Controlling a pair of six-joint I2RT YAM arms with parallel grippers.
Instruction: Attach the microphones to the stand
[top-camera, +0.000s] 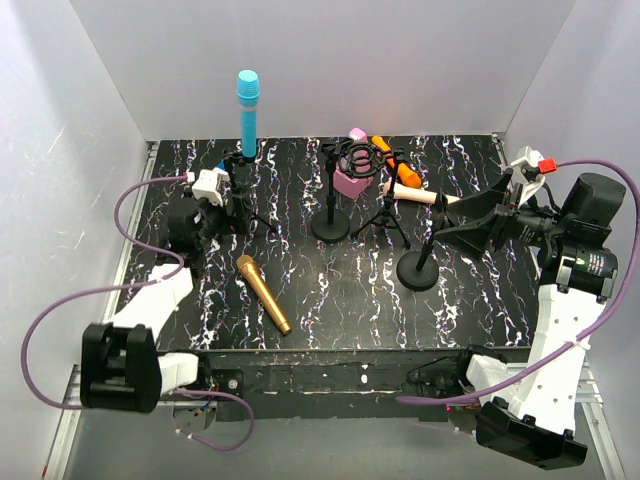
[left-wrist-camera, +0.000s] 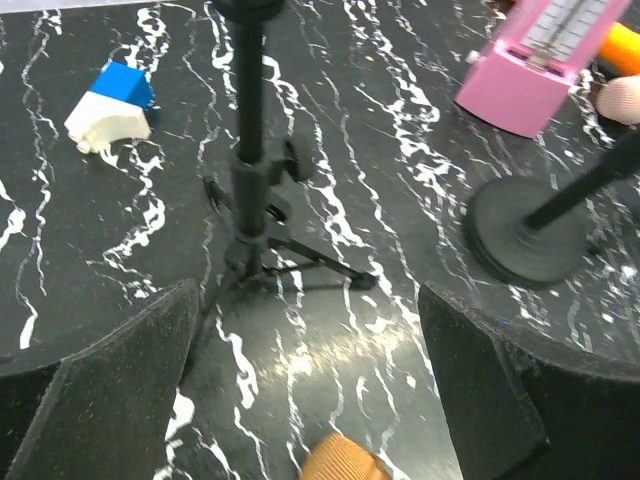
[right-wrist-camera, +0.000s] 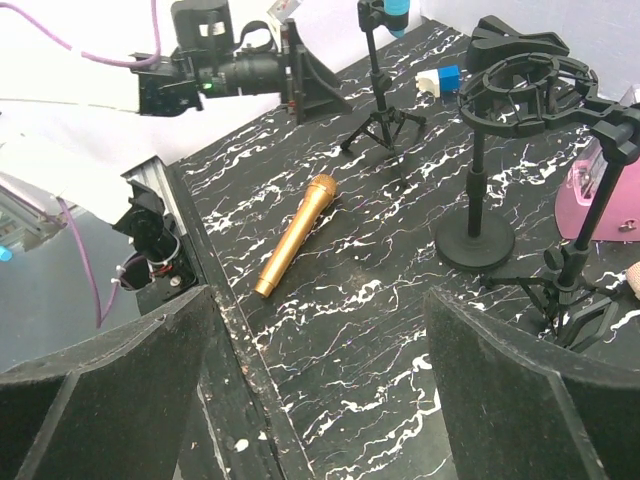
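Observation:
Next, my left gripper closes on the upper pole (top-camera: 232, 172) (left-wrist-camera: 249, 48) of the tripod stand, below the clip that is holding the cyan-blue microphone.
The cyan-blue microphone (top-camera: 247, 103) stands upright in the tripod stand (top-camera: 243, 190) at the back left. On the table in front lies the gold microphone (top-camera: 263, 293), also in the right wrist view (right-wrist-camera: 296, 233); its head (left-wrist-camera: 340, 461) shows just below my left gripper (left-wrist-camera: 305, 300), which is open and empty, facing the tripod (left-wrist-camera: 250, 200). The orange microphone (top-camera: 393, 160) and the pale pink-beige microphone (top-camera: 420, 195) lie on the table behind the middle stands. My right gripper (top-camera: 452, 218) hangs open and empty, its tips close to the pink-beige one's tail end.
A pink metronome (top-camera: 350, 178) stands behind a round-base stand and a shock mount (top-camera: 332, 225). Another round-base stand (top-camera: 420, 270) and a small tripod (top-camera: 383, 215) are right of it. A blue-and-white block (left-wrist-camera: 110, 105) lies beyond the left tripod. White walls close three sides.

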